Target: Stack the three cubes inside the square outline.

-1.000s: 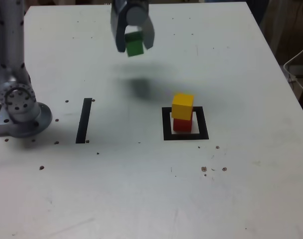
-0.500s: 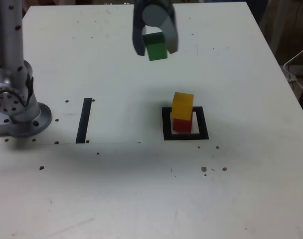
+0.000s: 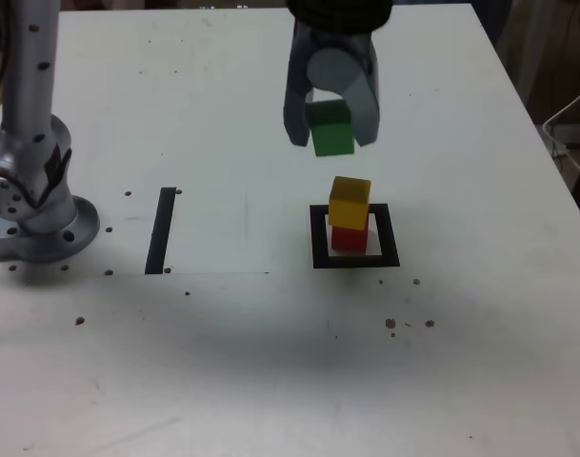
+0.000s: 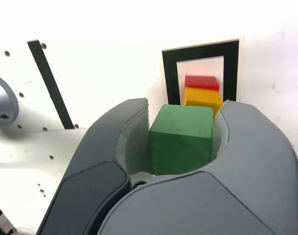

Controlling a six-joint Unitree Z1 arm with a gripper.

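Next, I let go of the green cube, held just above the stack, on top of the yellow cube [image 3: 350, 185] [image 4: 203, 101], so that it becomes the highest piece in the stack.
My gripper [image 3: 331, 135] [image 4: 180, 139] is shut on the green cube [image 3: 330, 129] [image 4: 182, 137] and holds it in the air, just above and slightly behind the stack. Inside the square outline [image 3: 355, 259] [image 4: 200, 51] of black tape, the yellow cube [image 3: 350, 202] [image 4: 202, 98] rests on the red cube [image 3: 348, 238] [image 4: 201, 82]. The green cube does not touch the yellow one.
A straight black tape strip [image 3: 161, 229] [image 4: 50, 83] lies on the white table [image 3: 270, 362] to the exterior view's left of the outline. The arm's grey base [image 3: 37, 214] stands at that view's far left. Small dark specks dot the table.
The gripper has carried the green cube from the far middle of the table toward the exterior view's right and nearer, ending over the stack. The stack has not moved.
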